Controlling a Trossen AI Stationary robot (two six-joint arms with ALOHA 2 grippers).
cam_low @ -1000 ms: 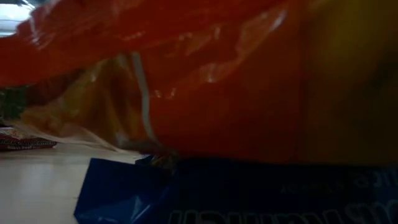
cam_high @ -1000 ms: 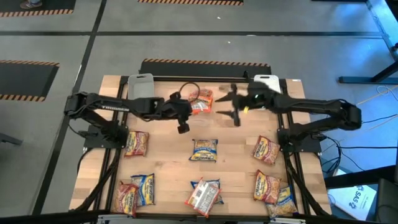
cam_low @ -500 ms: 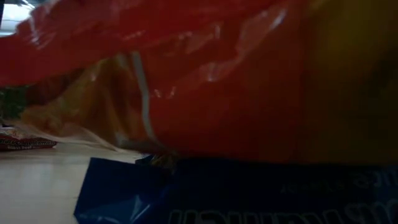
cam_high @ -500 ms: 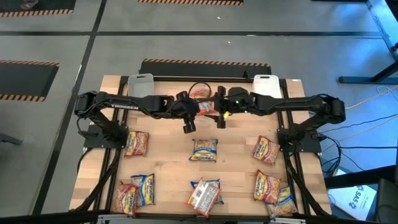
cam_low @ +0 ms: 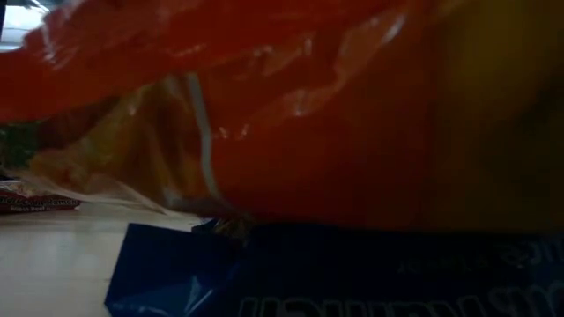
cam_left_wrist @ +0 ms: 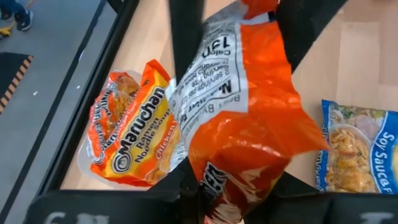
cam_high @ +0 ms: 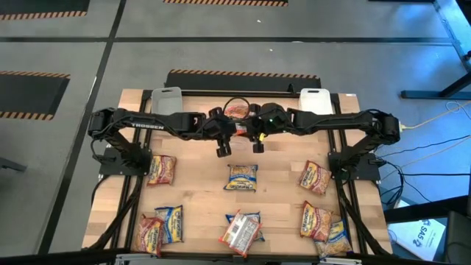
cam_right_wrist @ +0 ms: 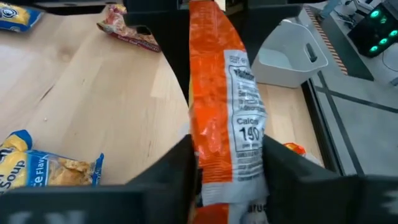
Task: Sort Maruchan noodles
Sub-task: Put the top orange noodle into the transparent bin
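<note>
The orange packet bends between my close grippers. Once my right gripper pulls the packet straight, my left gripper will open and take its near end (cam_left_wrist: 225, 200) again.
An orange Maruchan noodles packet (cam_high: 240, 126) hangs over the far middle of the table between my two grippers. My left gripper (cam_high: 224, 132) is shut on one end of it, and my right gripper (cam_high: 254, 132) is shut on the other, white-label end. Behind them, a second orange packet (cam_left_wrist: 130, 134) lies in a clear round tub (cam_high: 237, 110). Several more packets lie flat on the table, among them a blue one (cam_high: 241, 177) at the middle. My left gripper holds the orange packet by its near end (cam_left_wrist: 214, 177); the packet itself covers the fingers there. The packet runs away from the gripper toward my other arm, clear of the table. My right gripper has the packet's white-label end (cam_right_wrist: 245, 155) between its two fingers (cam_right_wrist: 180, 171), which meet its two long edges. The fingers slant down from the table's right and lie along the packet. The packet is lifted clear of the table.
Two white bins (cam_high: 167, 99) (cam_high: 316, 99) stand at the far left and far right corners. Loose packets lie at the left (cam_high: 162, 169), right (cam_high: 315, 177) and along the near edge (cam_high: 241, 230). A red packet (cam_low: 291, 114) lying on a blue one blocks the low view.
My right gripper has come toward the table's left and a little down, up to the free end of the orange packet that my left gripper holds up. The packet stays lifted over the far middle.
</note>
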